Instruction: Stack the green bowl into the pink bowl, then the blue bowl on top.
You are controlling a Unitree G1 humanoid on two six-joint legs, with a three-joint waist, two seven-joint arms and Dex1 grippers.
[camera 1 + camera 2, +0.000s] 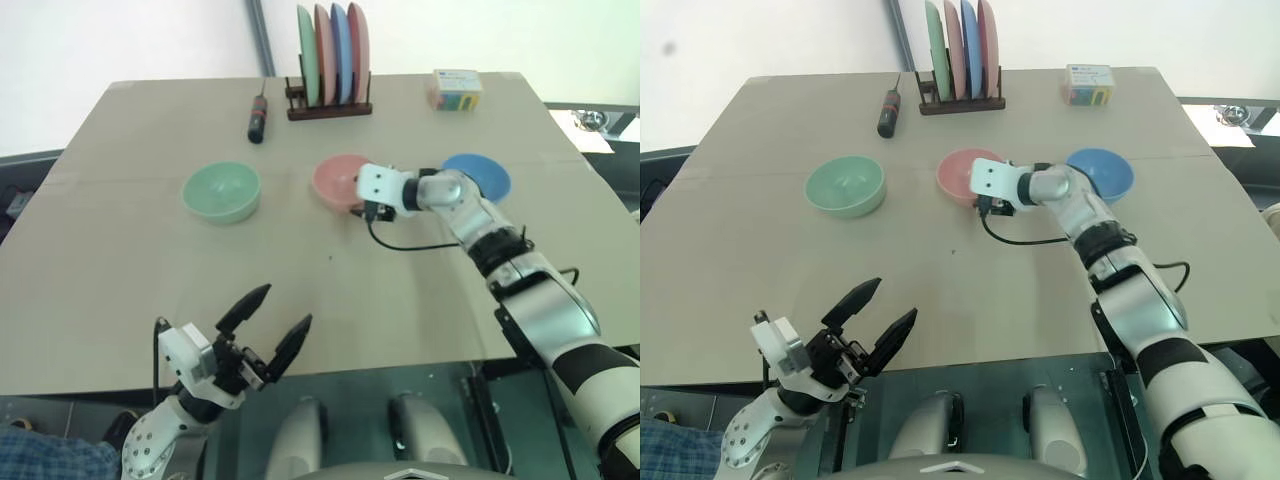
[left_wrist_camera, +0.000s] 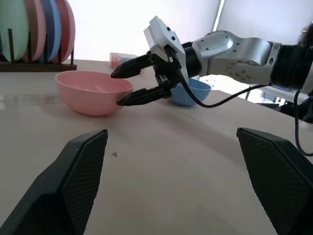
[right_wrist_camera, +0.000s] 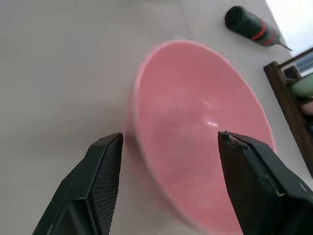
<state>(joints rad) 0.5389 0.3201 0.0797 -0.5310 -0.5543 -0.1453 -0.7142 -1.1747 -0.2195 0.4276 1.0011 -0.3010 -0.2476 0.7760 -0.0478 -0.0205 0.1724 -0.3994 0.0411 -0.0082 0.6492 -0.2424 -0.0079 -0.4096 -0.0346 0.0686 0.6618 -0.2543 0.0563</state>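
Next, my left gripper moves to the green bowl's rim [image 1: 254, 202], on the near side of the rim toward the pink bowl, and closes on it there.
The pink bowl [image 1: 336, 178] stands mid-table, with the green bowl [image 1: 221, 190] to its left and the blue bowl [image 1: 480, 174] to its right, all upright and apart. My right gripper [image 2: 116, 89] is open at the pink bowl's right rim. One of its fingers [image 3: 103, 164] is outside the wall and the other is over the inside, as the right wrist view of the pink bowl [image 3: 195, 122] shows. My left gripper [image 1: 285, 306] is open and holds nothing, above the table's front edge, well short of the green bowl.
A wooden rack [image 1: 328, 108] of upright plates stands at the back centre. A black and red tool [image 1: 258, 118] lies left of it. A small colourful box [image 1: 456, 89] sits at the back right. A black cable [image 1: 400, 243] hangs off my right wrist.
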